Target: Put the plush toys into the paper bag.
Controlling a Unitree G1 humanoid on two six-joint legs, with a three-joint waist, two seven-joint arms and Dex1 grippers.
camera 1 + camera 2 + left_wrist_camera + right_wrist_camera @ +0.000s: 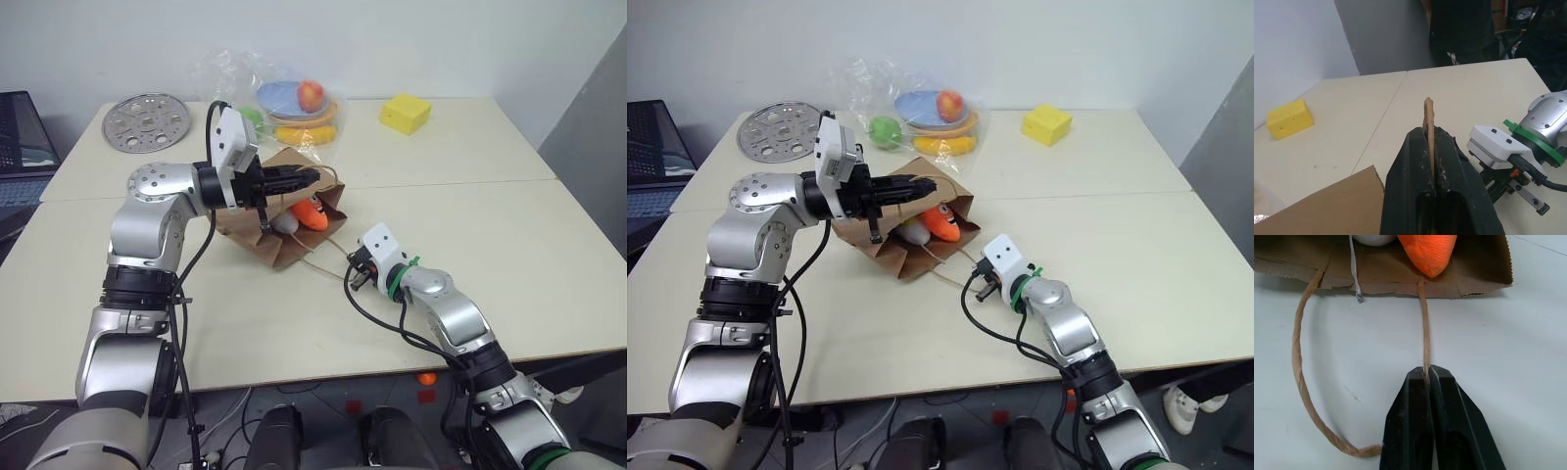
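Next, I let go of the loop handle, now held low over the table, with my right gripper just outside the paper bag's corner beside the orange carrot (357, 201).
The brown paper bag (280, 247) lies on its side in the middle of the table, its mouth facing me. My left gripper (312, 177) is shut on the paper loop handle at the upper edge of that mouth (1428, 115) and holds it lifted. Inside the mouth lie both plush toys, the orange carrot (313, 213) and, beside it, the white egg (286, 224). In the right wrist view the carrot's tip (1429, 252) and the egg (1371, 239) rest on the bag's lower wall. My right gripper (1426, 373) is shut on the bag's twisted paper loop handle (1300, 377), low over the table.
A clear plastic bag of fruit (294, 103) and a yellow block (406, 113) sit at the back of the table. A round perforated metal disc (145, 122) lies at the back left. A laptop (20, 147) stands off the table's left edge.
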